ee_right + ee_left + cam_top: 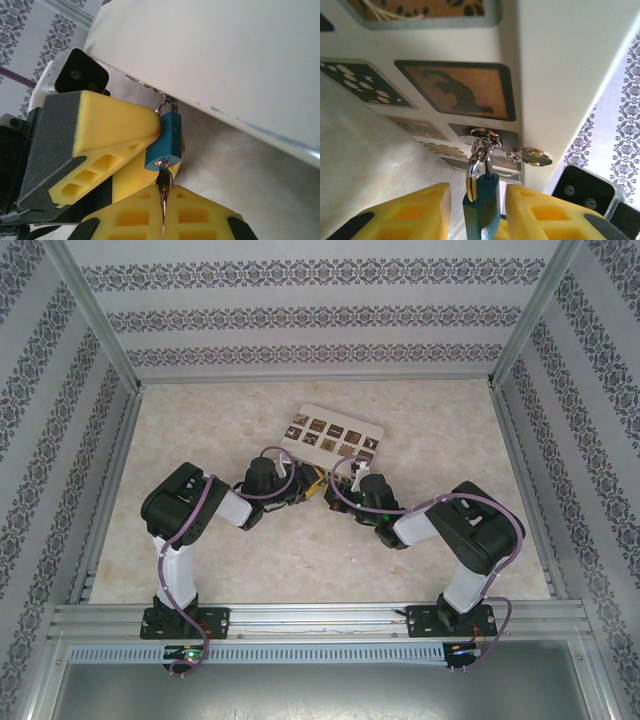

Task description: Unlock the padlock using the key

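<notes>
The robot's right gripper sits rolled far over on the key's bow, so it should open, back off, roll upright and take the bow for more turn [164, 190].
A small blue padlock [482, 207] hangs by its silvery shackle [474, 172] from a metal ring on the cream box [560, 75]. My left gripper [479, 194] has a yellow finger on each side of the padlock body and is part open around it. In the right wrist view the padlock [165, 140] is pressed against a left finger [110, 120]. The key [164, 181] is in the keyhole at the padlock's bottom, and my right gripper [164, 195] is shut on its bow. I cannot tell whether the shackle is latched.
A metal latch tab is fixed to the box beside the ring. The cream box [335, 435] with dark picture tiles lies on the marbled table, just beyond both grippers, which meet at its near edge. Patterned walls surround the table.
</notes>
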{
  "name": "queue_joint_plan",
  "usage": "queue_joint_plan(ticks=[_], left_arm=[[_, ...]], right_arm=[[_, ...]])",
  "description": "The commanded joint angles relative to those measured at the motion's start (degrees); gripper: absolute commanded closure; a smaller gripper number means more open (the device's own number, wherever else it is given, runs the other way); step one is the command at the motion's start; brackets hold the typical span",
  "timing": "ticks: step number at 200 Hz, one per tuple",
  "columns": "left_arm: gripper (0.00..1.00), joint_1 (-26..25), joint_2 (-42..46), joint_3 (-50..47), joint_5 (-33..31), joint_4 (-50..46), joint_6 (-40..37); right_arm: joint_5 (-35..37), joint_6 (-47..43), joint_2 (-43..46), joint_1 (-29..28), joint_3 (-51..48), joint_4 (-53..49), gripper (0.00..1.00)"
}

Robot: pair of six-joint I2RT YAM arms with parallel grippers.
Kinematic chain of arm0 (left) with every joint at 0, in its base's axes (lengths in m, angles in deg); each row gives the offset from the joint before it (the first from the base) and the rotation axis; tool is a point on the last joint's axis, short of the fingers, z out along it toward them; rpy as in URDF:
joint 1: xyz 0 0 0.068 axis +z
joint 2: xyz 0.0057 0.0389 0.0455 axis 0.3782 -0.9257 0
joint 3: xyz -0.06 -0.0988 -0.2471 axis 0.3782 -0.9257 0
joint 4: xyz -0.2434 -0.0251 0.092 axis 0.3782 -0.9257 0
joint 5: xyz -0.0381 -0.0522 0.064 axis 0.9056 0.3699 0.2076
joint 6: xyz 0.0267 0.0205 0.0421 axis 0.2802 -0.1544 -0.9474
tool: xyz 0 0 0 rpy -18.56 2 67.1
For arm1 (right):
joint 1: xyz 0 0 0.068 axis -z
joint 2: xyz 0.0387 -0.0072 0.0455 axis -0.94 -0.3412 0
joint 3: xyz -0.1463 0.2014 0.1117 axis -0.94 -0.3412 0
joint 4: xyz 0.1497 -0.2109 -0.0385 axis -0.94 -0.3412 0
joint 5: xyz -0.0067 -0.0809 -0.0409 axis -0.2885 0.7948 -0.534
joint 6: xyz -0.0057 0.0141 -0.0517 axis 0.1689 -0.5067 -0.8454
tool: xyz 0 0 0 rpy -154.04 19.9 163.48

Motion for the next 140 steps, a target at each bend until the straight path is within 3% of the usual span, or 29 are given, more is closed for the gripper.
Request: queue_joint_plan(ticks=[1, 60, 140], left_arm=[[0.69, -0.71, -0.70, 1.31, 0.43, 2.28, 0.06], [0.75, -0.77, 1.55, 1.27, 0.18, -1.73, -2.38], [0.78, -0.92, 7.40, 0.66, -1.02, -7.06, -3.81]], right_arm=[[-1.58, 0.87, 1.95, -0.75, 1.13, 2.38, 1.00], [-1.34, 1.29, 2.37, -0.69, 0.76, 2.64, 1.00], [3.54, -2.94, 9.06, -0.69, -3.77, 0.20, 0.82]])
